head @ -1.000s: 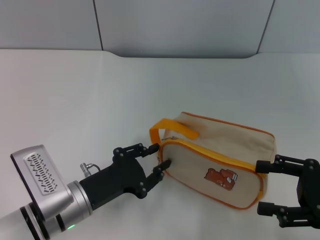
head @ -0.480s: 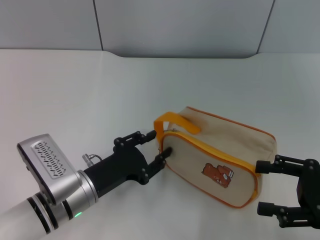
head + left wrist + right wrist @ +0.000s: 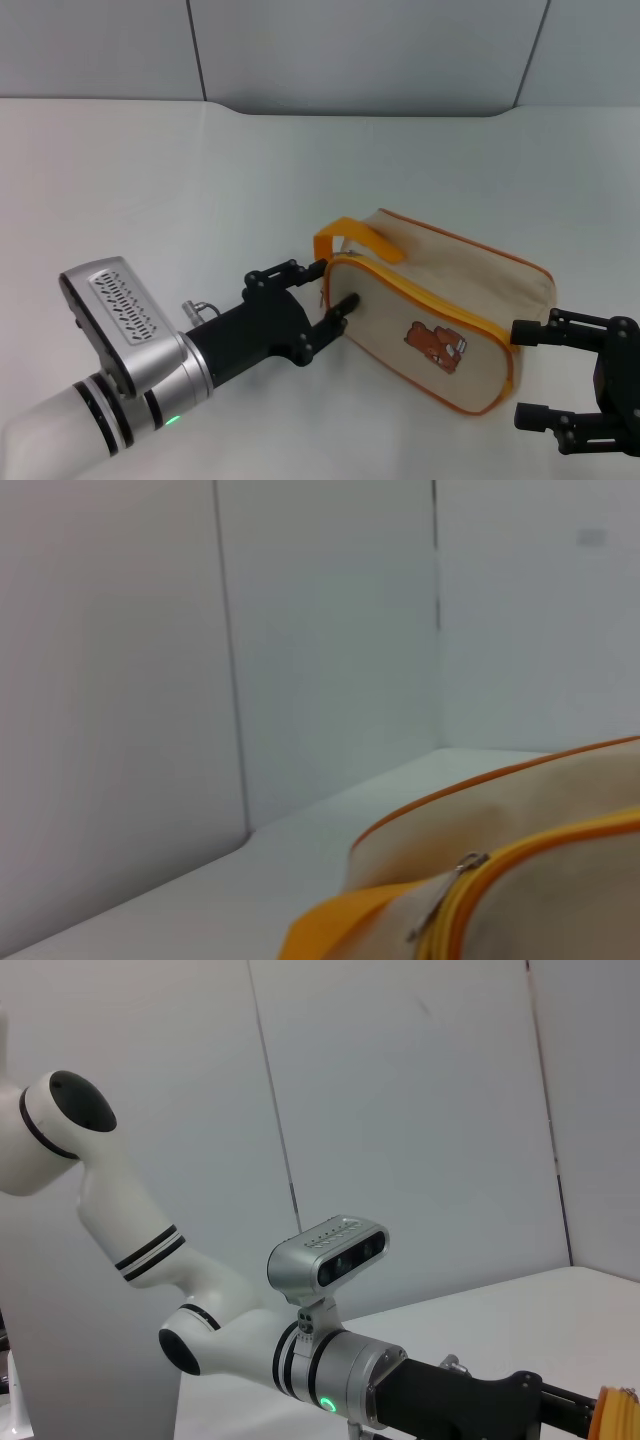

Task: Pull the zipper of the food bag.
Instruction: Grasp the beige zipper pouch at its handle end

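Note:
The food bag lies sideways; next my left gripper grips the strap end (image 3: 345, 272) and stands it up before I pull the zipper.
The beige food bag (image 3: 450, 290) lies on the white table (image 3: 150, 190), bear print (image 3: 435, 343) facing me. The orange-yellow zipper (image 3: 420, 300) runs along its lid edge. The orange strap handle (image 3: 355, 232) arches over its left end. My left gripper (image 3: 334, 282) is open, with one finger on each side of the bag's left end where the zipper starts. The left wrist view shows the zipper (image 3: 520, 855) and its silvery pull tab (image 3: 445, 900) close up. My right gripper (image 3: 522, 372) is open and empty just beyond the bag's right end.
A grey wall (image 3: 360, 50) stands behind the table's back edge. The right wrist view shows my left arm (image 3: 330, 1360) reaching across and a bit of the orange handle (image 3: 620, 1415).
My left gripper has moved right and forward against the bag's left end. The bag has shifted and turned a little. The right gripper has not moved.

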Tool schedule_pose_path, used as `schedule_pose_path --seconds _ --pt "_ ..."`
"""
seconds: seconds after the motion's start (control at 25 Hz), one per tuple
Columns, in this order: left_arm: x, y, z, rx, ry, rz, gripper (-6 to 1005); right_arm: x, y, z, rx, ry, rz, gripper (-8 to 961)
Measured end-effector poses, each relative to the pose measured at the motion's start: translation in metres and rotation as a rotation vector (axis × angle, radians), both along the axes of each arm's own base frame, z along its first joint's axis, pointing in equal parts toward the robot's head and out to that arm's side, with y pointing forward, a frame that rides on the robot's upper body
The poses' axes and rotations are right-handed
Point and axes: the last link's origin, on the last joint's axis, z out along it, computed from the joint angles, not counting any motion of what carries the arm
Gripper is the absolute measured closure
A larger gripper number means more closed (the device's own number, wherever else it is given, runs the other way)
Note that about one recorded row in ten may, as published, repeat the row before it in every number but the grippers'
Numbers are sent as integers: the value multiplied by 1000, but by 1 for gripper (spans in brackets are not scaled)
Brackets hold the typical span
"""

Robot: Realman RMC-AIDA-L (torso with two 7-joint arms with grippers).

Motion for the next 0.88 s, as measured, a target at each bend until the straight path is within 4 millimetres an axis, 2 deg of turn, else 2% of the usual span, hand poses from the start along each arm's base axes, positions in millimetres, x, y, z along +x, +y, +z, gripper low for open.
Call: schedule_pose_path --seconds 0.24,0.52,0.76,0.88 --pt "7 2 -2 5 12 -46 499 0 0 0 1 -1 -1 134" --pt "12 4 -4 5 12 -56 719 0 0 0 0 0 -1 133" --pt "12 3 -4 5 16 -62 819 0 0 0 0 1 1 134" --pt "13 0 -4 23 9 -77 838 0 0 1 4 5 0 134"
